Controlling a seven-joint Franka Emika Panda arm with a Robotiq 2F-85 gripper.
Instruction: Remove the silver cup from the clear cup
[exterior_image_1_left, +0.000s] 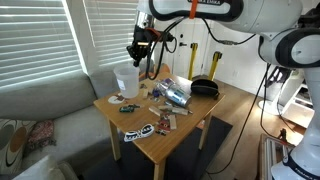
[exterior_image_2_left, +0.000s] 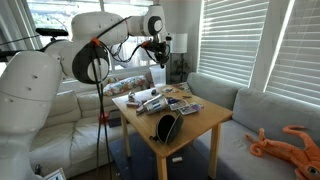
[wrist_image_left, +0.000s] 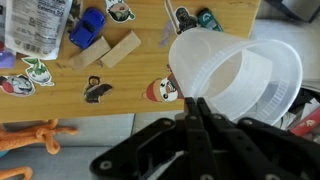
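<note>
My gripper needs to let go of the clear cup on the table (exterior_image_1_left: 134, 94) (wrist_image_left: 156, 80) next to the two wooden blocks, near the couch.
The clear cup (exterior_image_1_left: 125, 79) hangs in the air from my gripper, over the table edge nearest the couch. It also shows in an exterior view (exterior_image_2_left: 157, 76) and, large, in the wrist view (wrist_image_left: 235, 75). My gripper (exterior_image_1_left: 138, 50) holds the cup by its rim in both exterior views (exterior_image_2_left: 157, 45). In the wrist view the fingers (wrist_image_left: 194, 101) are pressed together on the cup's near edge. I cannot make out the silver cup. Only a greyish patch shows inside the clear cup's mouth.
The wooden table (exterior_image_1_left: 185, 125) carries stickers, two wooden blocks (wrist_image_left: 110, 50), a blue toy (wrist_image_left: 88, 28), a plastic bag (exterior_image_1_left: 175, 92) and a black object (exterior_image_1_left: 205, 88). A grey couch (exterior_image_1_left: 40, 110) is beside the cup's corner. An orange plush (exterior_image_2_left: 285, 145) lies on the same couch.
</note>
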